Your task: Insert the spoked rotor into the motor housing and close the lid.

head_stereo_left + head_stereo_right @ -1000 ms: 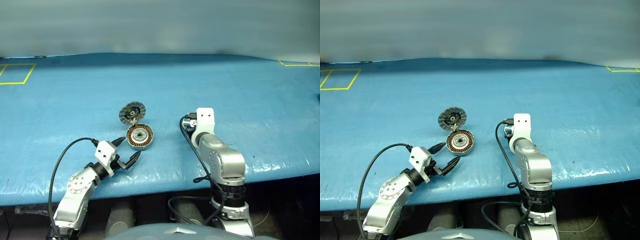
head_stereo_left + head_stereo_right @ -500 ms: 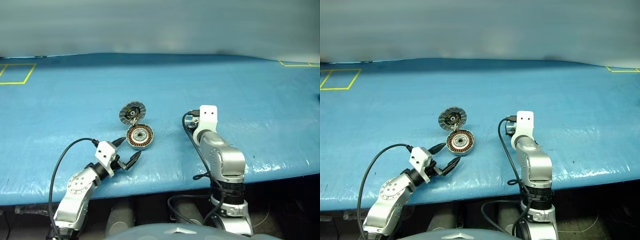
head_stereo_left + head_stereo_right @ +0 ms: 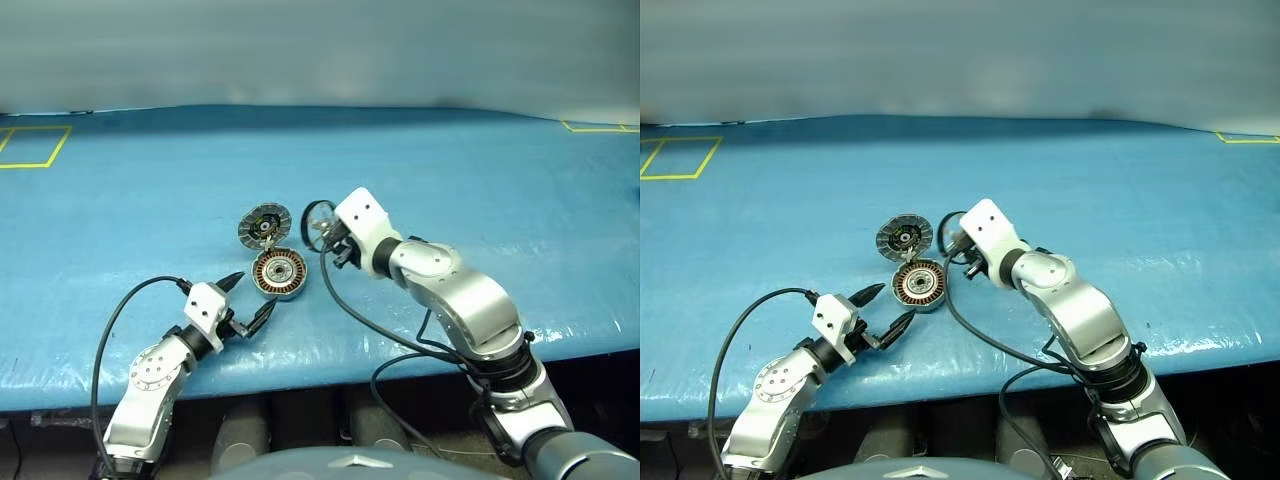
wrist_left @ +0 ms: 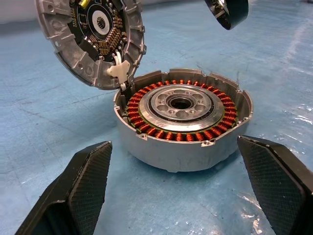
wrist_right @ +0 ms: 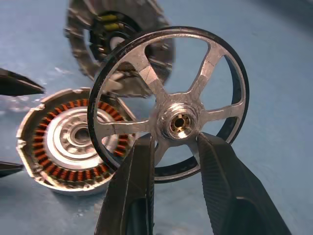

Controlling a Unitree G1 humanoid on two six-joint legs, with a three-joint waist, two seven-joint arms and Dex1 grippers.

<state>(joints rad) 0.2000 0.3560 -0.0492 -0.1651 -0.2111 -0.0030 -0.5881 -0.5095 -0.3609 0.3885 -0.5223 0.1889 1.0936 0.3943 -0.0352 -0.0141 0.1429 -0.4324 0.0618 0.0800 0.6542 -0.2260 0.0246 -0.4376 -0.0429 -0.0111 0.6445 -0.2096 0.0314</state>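
The robot's right gripper needs to release the spoked rotor over the silver middle part and copper coils (image 3: pixel 280 269) (image 5: pixel 79 138) inside the motor housing.
The motor housing (image 3: pixel 279 273) sits on the blue table with its copper coils and silver hub (image 4: pixel 182 105) facing up. Its hinged lid (image 3: pixel 265 223) stands open behind it, ribbed inner face (image 4: pixel 93 39) showing. My right gripper (image 5: pixel 177 142) is shut on the spoked rotor (image 5: pixel 176 122), pinching it at the hub. The rotor (image 3: pixel 318 225) hangs upright in the air, just right of the lid and above the housing's right rim. On the near left side of the housing my left gripper (image 3: pixel 255 293) stands open, its fingers (image 4: pixel 83 186) spread wide and apart from it.
A blue cover (image 3: pixel 480 180) lies over the whole table, whose front edge runs close to both arms. Yellow tape marks sit at the far left (image 3: pixel 30 148) and far right (image 3: pixel 598 127). Black cables (image 3: pixel 350 315) loop from both wrists.
My right arm has swung left and up towards the housing and rolled its wrist, so the rotor now shows in its fingers. The left gripper has stayed put.
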